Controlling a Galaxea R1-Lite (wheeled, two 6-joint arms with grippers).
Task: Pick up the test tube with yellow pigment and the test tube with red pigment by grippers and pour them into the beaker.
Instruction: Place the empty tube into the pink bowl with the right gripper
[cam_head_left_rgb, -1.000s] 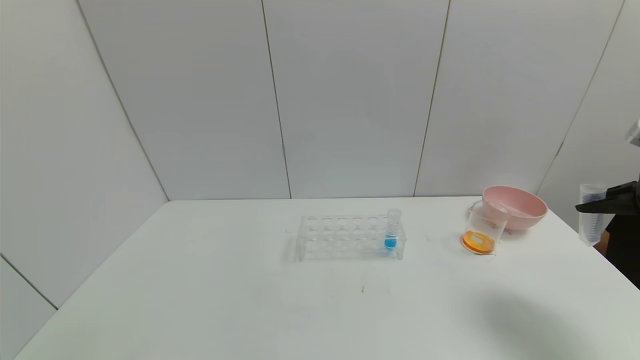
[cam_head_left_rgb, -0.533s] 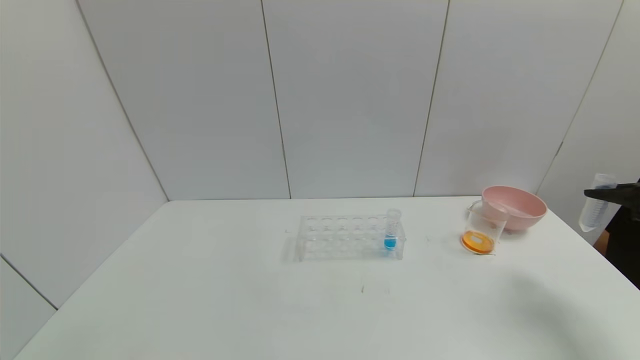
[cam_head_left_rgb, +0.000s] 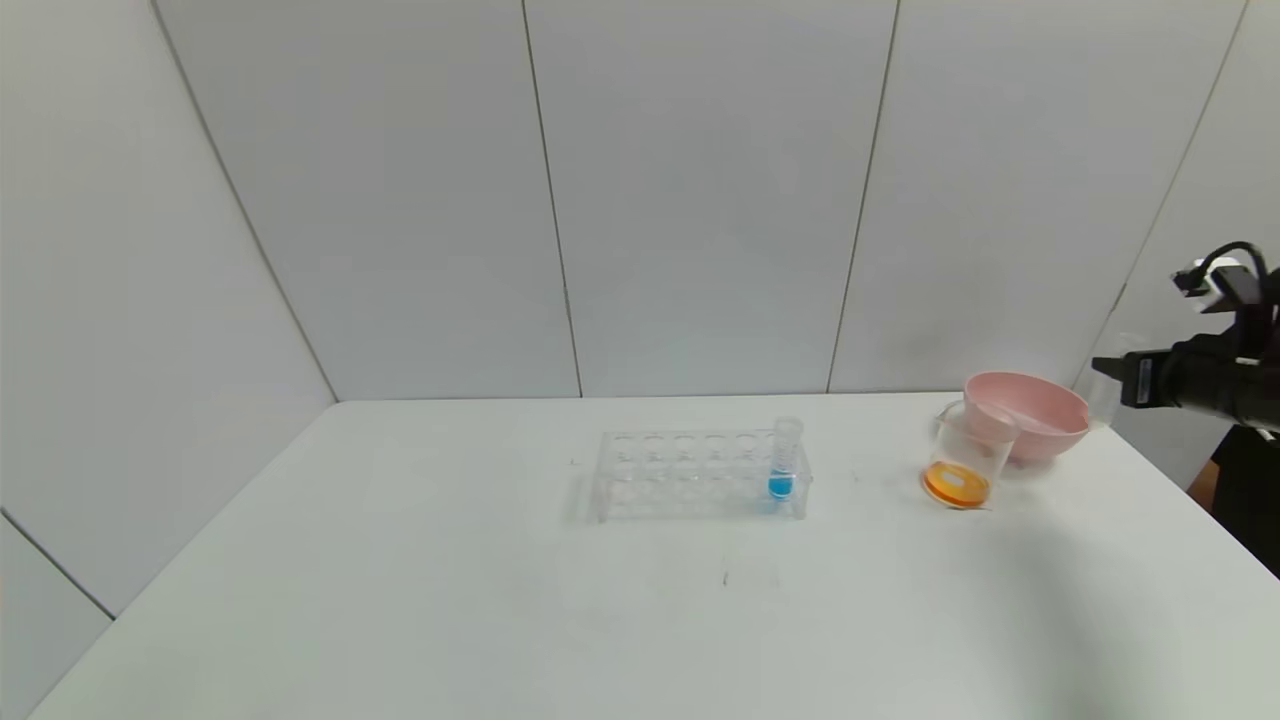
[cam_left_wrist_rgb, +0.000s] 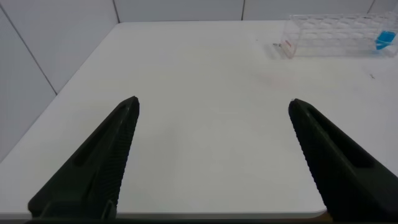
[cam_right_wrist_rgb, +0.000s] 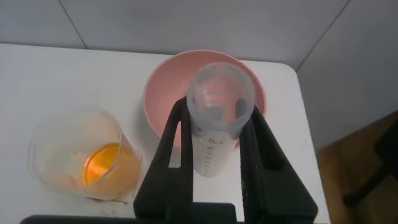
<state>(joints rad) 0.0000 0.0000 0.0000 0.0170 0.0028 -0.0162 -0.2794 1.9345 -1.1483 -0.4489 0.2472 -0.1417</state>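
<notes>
Next, I let go of the clear test tube inside the pink bowl (cam_head_left_rgb: 1017, 416) (cam_right_wrist_rgb: 190, 96) with my right gripper, just behind the beaker with orange liquid.
My right gripper (cam_head_left_rgb: 1112, 375) hovers at the table's right edge, just right of the pink bowl (cam_head_left_rgb: 1040, 398). In the right wrist view this gripper (cam_right_wrist_rgb: 217, 111) is shut on a clear graduated test tube (cam_right_wrist_rgb: 214, 146) with no coloured liquid visible inside, so I cannot tell whether it is the yellow or the red one. The tube's open mouth sticks up above the fingertips. The beaker (cam_head_left_rgb: 966, 455) stands left of the bowl with orange liquid at its bottom (cam_right_wrist_rgb: 102, 167). My left gripper (cam_left_wrist_rgb: 213, 107) is open and holds nothing, above the table's near left edge.
A clear tube rack (cam_head_left_rgb: 690, 476) stands mid-table, also in the left wrist view (cam_left_wrist_rgb: 329, 34). Its right end holds a tube with blue liquid (cam_head_left_rgb: 782, 462). The table drops off close to the right of the bowl.
My right gripper has swung in from the right edge toward the pink bowl. The tube it holds still hangs roughly upright.
</notes>
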